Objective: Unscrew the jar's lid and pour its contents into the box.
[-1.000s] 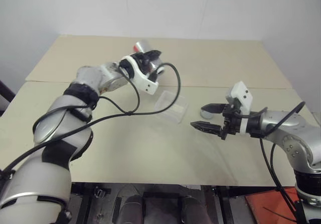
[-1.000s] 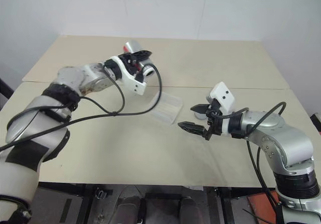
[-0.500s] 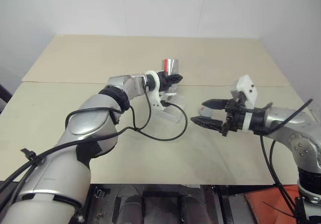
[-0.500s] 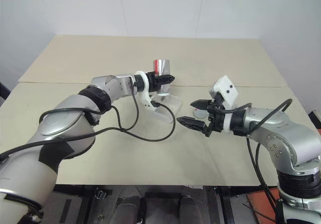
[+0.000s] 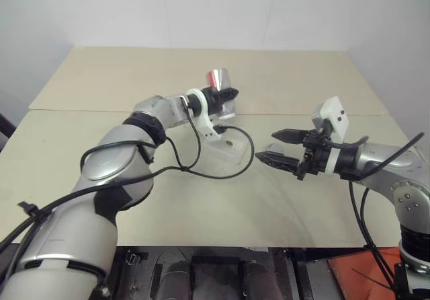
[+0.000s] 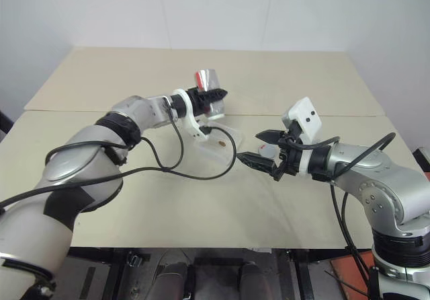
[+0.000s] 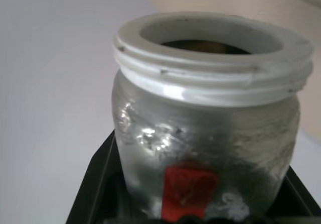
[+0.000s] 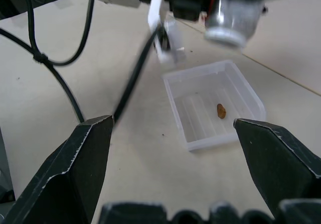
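Note:
My left gripper should set the silver jar down on the table point(image 5: 188, 146), close beside the box and in front of the seam.
My left gripper point(image 5: 225, 97) is shut on the silver jar point(image 5: 218, 80), which has a red label. It holds the jar tilted in the air just behind and above the box point(image 5: 236, 153). The jar point(image 7: 205, 133) has no lid, and its white threaded mouth is bare. A tiny brown piece of the contents point(image 8: 220, 111) lies in the clear box point(image 8: 246, 91). To the right of the box my right gripper point(image 5: 265, 145) hovers open over the table and holds nothing. A grey lid point(image 6: 263, 151) shows partly on the table behind its fingers.
The left arm's black cable point(image 5: 201, 172) loops through the air above the beige table point(image 5: 201, 206) in front of the box. A seam point(image 5: 80, 110) crosses the table behind the box. A white wall stands beyond the far edge.
My left gripper has carried the jar from the back left to over the box and tilted it. The brown piece now lies in the box. The right gripper stays put.

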### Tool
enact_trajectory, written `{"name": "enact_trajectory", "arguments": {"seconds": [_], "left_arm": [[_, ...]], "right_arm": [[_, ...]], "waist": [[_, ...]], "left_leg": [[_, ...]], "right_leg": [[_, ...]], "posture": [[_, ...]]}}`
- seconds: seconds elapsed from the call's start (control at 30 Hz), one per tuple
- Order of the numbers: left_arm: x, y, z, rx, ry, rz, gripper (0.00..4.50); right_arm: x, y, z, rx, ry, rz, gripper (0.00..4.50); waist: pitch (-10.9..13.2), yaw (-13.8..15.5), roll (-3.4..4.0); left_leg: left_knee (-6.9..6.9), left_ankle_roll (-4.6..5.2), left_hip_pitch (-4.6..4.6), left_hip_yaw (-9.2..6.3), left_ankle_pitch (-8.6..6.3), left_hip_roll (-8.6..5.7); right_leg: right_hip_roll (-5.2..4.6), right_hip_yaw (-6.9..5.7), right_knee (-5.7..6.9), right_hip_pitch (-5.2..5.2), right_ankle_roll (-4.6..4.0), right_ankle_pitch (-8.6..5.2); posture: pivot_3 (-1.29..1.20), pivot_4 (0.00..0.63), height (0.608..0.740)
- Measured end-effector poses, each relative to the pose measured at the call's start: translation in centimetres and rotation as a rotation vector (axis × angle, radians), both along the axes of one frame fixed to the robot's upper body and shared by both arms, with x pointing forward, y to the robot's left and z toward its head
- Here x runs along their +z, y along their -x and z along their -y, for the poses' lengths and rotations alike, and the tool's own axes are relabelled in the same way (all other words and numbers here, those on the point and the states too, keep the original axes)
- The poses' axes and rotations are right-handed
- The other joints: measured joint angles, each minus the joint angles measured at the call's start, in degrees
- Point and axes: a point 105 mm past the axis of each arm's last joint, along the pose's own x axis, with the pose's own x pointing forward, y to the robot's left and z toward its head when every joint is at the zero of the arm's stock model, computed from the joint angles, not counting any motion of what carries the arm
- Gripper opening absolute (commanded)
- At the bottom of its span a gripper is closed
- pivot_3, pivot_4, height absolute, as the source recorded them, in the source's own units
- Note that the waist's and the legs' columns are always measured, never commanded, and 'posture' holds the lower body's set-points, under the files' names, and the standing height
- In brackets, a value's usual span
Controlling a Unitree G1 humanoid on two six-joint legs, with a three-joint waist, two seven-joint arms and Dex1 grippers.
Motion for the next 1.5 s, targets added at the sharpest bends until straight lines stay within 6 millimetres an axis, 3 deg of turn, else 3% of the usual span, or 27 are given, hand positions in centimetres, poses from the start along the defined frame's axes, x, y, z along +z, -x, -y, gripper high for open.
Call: {"name": "enact_trajectory", "arguments": {"seconds": [0.13,0.27,0.43,0.63,0.83,1.0,1.13,1.37,1.4,1.5], "left_arm": [[0.1,-0.6,-3.3,0.118,0.297,-0.194,1.93],[-1.4,-0.6,-5.4,0.18,0.659,-0.458,1.93],[-3.1,0.0,-5.4,0.121,1.213,-0.877,1.93],[-3.7,0.8,-5.8,0.093,1.574,-1.144,1.93],[-5.6,1.9,-6.3,0.132,1.715,-1.258,1.93],[-8.7,2.8,-6.8,0.201,1.768,-1.306,1.93],[-8.9,3.0,-6.7,0.197,1.768,-1.307,1.93],[-9.9,3.5,-7.0,0.213,1.759,-1.31,4.27],[-10.0,3.6,-7.0,0.213,1.758,-1.31,4.46],[-10.1,4.2,-7.2,0.216,1.754,-1.313,4.46]], "right_arm": [[-0.1,-0.1,0.0,0.003,-0.002,-0.002,4.46],[-0.2,-0.1,0.0,0.01,-0.004,-0.009,4.46],[-0.3,-0.2,-0.1,0.013,-0.006,-0.009,4.46],[-0.3,-0.4,-0.1,0.005,-0.013,-0.003,4.46],[-0.5,-0.5,-0.4,-0.006,-0.021,-0.006,4.46],[-0.6,-0.3,-0.5,-0.007,-0.027,-0.007,4.46],[-0.6,-0.3,-0.5,-0.012,-0.026,-0.001,4.46],[-0.6,0.0,-0.7,-0.001,-0.033,-0.005,4.5],[-0.6,0.0,-0.7,-0.002,-0.033,-0.007,4.5],[-0.9,0.1,-0.7,-0.005,-0.033,-0.014,4.5]], "waist": [[0.0,0.0,0.01],[0.0,0.2,0.03],[0.0,0.2,0.03],[0.0,-0.4,0.05],[0.0,-0.5,0.06],[0.0,-0.3,0.06],[0.0,-0.1,0.06],[0.0,-0.1,0.06],[0.0,-0.1,0.06],[0.0,-0.1,0.07]], "left_leg": [[0.02,-0.01,0.0,0.01,0.01,0.01],[0.09,-0.02,-0.03,0.01,0.02,0.01],[0.22,-0.01,-0.08,-0.03,0.01,0.01],[0.21,-0.01,0.07,-0.09,0.02,0.04],[0.2,-0.01,0.2,-0.13,0.01,0.03],[0.21,-0.01,0.27,-0.15,0.01,0.03],[0.2,0.0,0.31,-0.15,0.01,0.02],[0.2,0.0,0.35,-0.15,0.01,0.03],[0.2,0.0,0.35,-0.15,0.01,0.03],[0.19,0.0,0.35,-0.15,0.01,0.03]], "right_leg": [[-0.01,0.0,0.03,0.0,-0.01,0.01],[-0.03,-0.04,0.05,0.01,-0.01,0.01],[-0.04,-0.07,0.09,0.04,-0.01,0.02],[0.03,-0.03,0.1,0.14,-0.02,0.03],[0.02,-0.04,0.04,0.33,-0.02,0.03],[0.02,-0.07,0.02,0.44,-0.02,0.03],[0.01,-0.06,-0.02,0.5,-0.02,0.03],[0.02,-0.06,-0.02,0.52,-0.02,0.03],[0.01,-0.06,-0.02,0.52,-0.02,0.03],[0.01,-0.06,-0.02,0.52,-0.02,0.03]], "posture": [[0.0,0.15,0.74],[0.0,0.15,0.74],[0.0,0.15,0.74],[0.0,0.15,0.74],[0.0,0.15,0.74],[0.0,0.15,0.74],[0.0,0.15,0.74],[0.0,0.15,0.74],[0.0,0.15,0.74],[0.0,0.15,0.74]]}}
